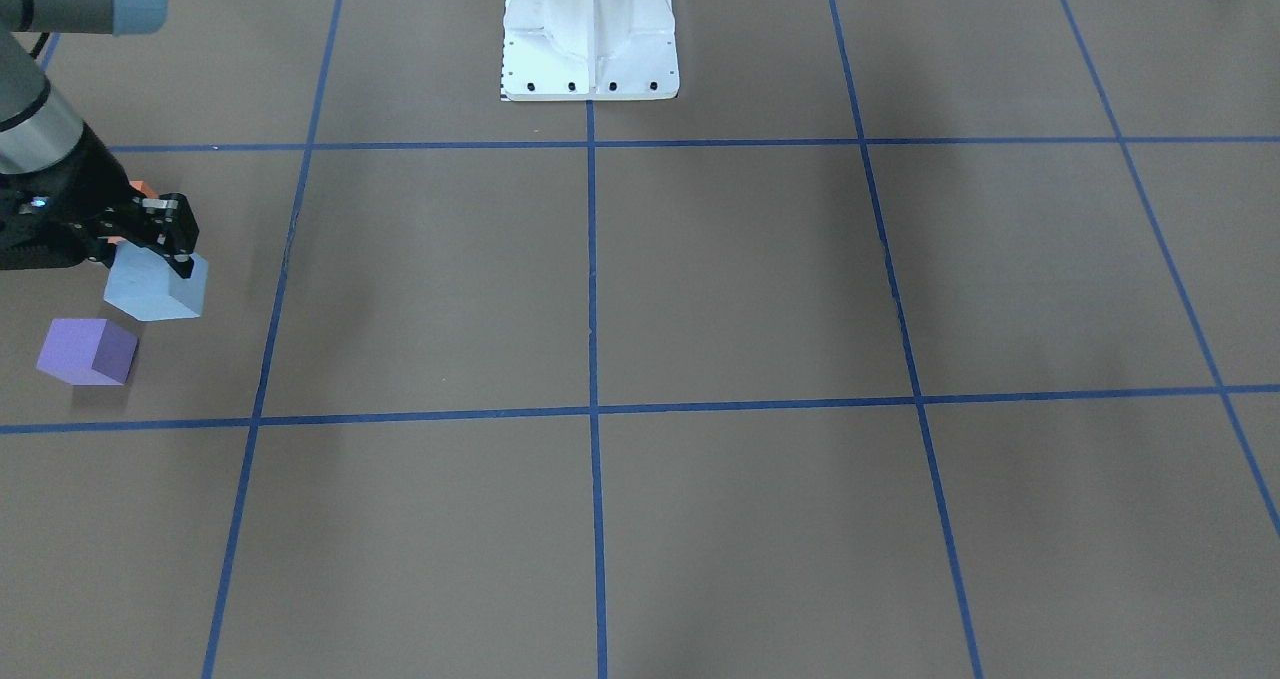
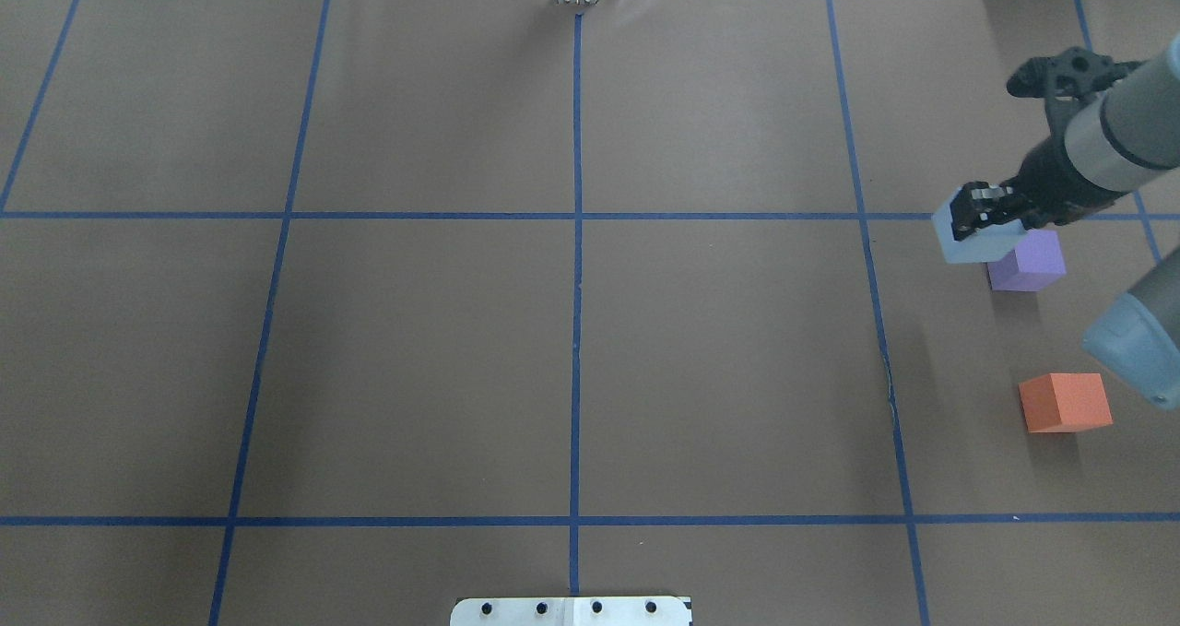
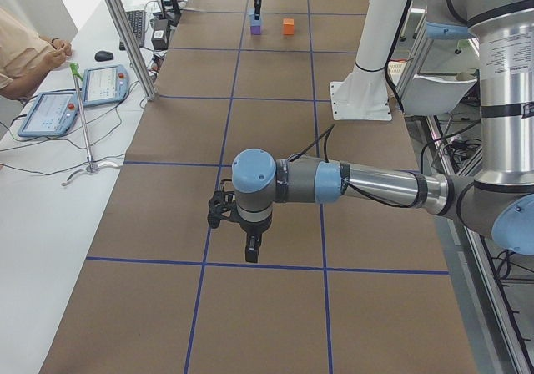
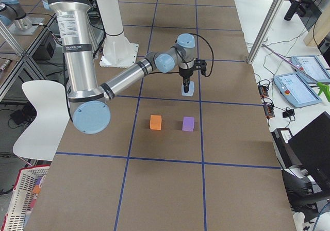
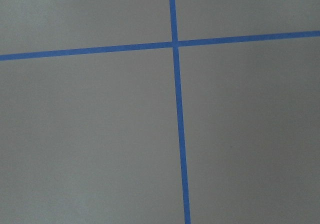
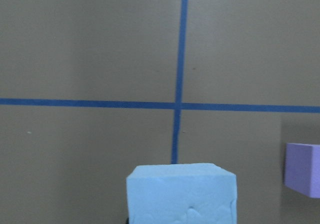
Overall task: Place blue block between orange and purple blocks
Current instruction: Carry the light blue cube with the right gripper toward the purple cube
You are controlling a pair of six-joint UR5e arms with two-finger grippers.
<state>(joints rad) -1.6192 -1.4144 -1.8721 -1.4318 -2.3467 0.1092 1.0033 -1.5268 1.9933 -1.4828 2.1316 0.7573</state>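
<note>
The robot's right gripper needs to put the light blue block, now held well above the table, down on the table, in the gap (image 1: 114, 284) between the orange and purple blocks.
My right gripper (image 2: 982, 225) is shut on the light blue block (image 2: 975, 242) and holds it well above the table. It also shows in the front view (image 1: 157, 284) and the right wrist view (image 6: 181, 194). The purple block (image 2: 1026, 262) lies lower down, on the table. The orange block (image 2: 1065, 402) lies nearer the robot, with a gap between it and the purple one. In the front view the gripper hides most of the orange block (image 1: 146, 188). My left gripper (image 3: 252, 253) hangs over bare table far away; I cannot tell whether it is open or shut.
Blue tape lines (image 2: 577, 285) divide the brown table into squares. The white robot base (image 1: 590, 34) stands at the table's edge. The right arm's elbow (image 2: 1138, 340) hangs near the orange block. Tablets (image 3: 50, 111) and a person sit beside the table.
</note>
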